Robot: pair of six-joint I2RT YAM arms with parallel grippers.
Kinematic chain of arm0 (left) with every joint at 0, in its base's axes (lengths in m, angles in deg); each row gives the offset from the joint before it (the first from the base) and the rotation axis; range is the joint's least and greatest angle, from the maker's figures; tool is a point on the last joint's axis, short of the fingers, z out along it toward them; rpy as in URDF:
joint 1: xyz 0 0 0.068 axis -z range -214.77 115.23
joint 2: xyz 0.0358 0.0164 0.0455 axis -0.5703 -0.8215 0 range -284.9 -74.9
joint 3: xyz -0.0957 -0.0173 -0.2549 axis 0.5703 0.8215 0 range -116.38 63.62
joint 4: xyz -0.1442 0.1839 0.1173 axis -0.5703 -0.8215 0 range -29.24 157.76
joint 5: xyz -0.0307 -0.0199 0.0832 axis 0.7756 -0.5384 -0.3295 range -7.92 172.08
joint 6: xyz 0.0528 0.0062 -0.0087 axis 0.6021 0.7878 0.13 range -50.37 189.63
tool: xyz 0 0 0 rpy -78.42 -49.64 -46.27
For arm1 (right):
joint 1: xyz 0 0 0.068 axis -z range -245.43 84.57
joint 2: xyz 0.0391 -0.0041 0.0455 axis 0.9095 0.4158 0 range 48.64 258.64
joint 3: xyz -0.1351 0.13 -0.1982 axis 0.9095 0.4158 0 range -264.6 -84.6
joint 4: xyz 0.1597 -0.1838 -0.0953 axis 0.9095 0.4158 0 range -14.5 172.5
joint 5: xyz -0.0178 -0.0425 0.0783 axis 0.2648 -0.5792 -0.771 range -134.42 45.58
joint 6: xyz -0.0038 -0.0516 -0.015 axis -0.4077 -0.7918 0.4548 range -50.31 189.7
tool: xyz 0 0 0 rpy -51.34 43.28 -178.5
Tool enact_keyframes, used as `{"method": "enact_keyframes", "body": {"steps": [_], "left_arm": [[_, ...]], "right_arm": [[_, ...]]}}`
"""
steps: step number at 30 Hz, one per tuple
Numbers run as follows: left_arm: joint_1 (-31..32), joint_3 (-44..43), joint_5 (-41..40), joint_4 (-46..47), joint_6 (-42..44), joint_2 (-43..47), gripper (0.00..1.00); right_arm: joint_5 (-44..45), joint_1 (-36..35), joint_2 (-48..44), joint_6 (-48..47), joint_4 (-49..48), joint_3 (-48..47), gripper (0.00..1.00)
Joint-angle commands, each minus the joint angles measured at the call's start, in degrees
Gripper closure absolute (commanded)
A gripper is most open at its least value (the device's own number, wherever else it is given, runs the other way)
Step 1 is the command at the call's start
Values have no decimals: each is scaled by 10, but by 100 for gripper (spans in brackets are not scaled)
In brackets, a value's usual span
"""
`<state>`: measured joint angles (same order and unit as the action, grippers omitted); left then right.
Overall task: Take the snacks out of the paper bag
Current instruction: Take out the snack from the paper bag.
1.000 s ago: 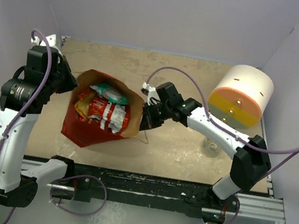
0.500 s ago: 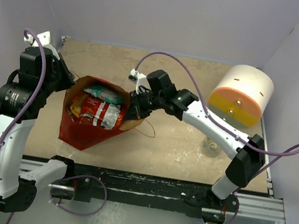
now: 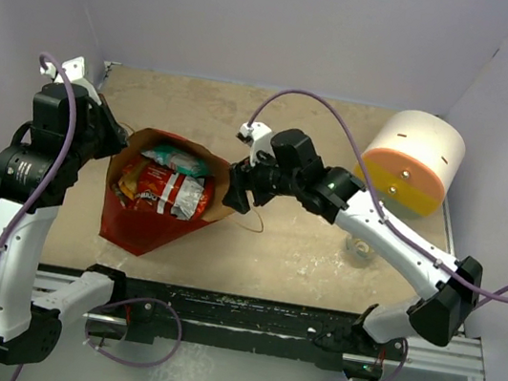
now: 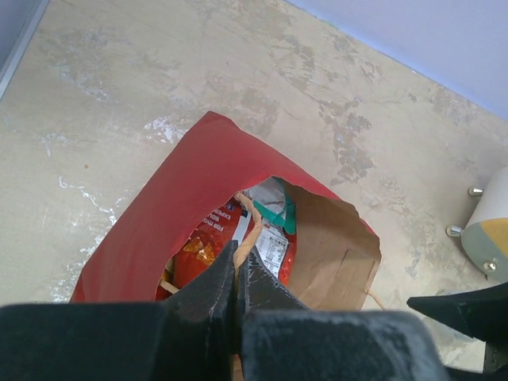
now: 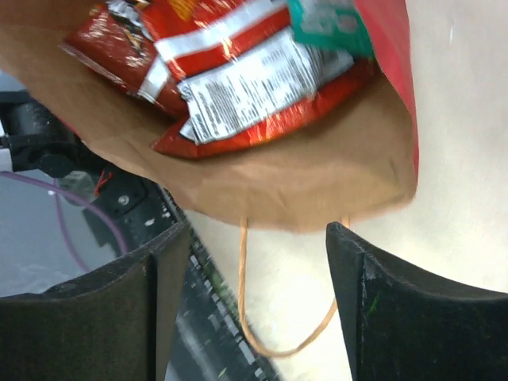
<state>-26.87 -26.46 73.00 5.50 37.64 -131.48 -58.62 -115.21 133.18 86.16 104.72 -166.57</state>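
Note:
The robot's right gripper needs to close on the middle of the teal packet (image 3: pixel 179 161), beside the red and silver packet in the paper bag.
The paper bag (image 3: pixel 144 227), red outside and brown inside, lies on the table with its mouth wide open. Inside are the snacks: a red and silver packet (image 3: pixel 169 189), a teal packet (image 3: pixel 174 157) and an orange one at the left. My left gripper (image 3: pixel 118 142) is shut on the bag's string handle (image 4: pixel 252 226) at the left rim. My right gripper (image 3: pixel 238 188) stands open just outside the right rim, holding nothing. In the right wrist view the other handle loop (image 5: pixel 262 341) hangs between its fingers (image 5: pixel 373 286), below the brown bag wall (image 5: pixel 302 175).
A white cylinder with an orange-yellow band (image 3: pixel 411 162) stands at the back right. A small clear tape roll (image 3: pixel 359 249) lies on the table under my right forearm. The black rail (image 3: pixel 254 311) runs along the near edge.
My right gripper has opened and let go of the bag's right rim, rising a little. The left gripper keeps its hold; the bag's mouth stays spread.

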Motion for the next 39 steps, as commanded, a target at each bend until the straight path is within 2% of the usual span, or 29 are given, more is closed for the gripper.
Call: {"method": "enact_keyframes", "body": {"steps": [1,7,11,16,18,21,28,34,39], "left_arm": [[-1,-15,14,-1,-9,4,100],[-1,-19,15,-11,-11,11,100],[-1,-20,28,-10,-13,13,100],[-1,-13,52,-9,-13,14,100],[-1,-11,55,-8,-14,16,100],[-1,-1,57,-5,-17,24,100],[-1,13,58,-8,-24,40,100],[-1,-6,41,-29,-32,36,100],[-1,-15,58,-44,-19,24,100]], "right_arm": [[8,-53,-43,-151,-223,41,27],[42,-108,-1,-345,-331,42,37],[58,-121,59,-464,-318,11,54],[41,-123,109,-568,-299,-14,59],[59,-122,124,-577,-330,-11,61],[88,-121,151,-572,-370,-10,58],[136,-107,217,-582,-394,-48,50],[149,-101,256,-588,-398,-68,49],[223,-100,309,-586,-418,-120,50]]}}
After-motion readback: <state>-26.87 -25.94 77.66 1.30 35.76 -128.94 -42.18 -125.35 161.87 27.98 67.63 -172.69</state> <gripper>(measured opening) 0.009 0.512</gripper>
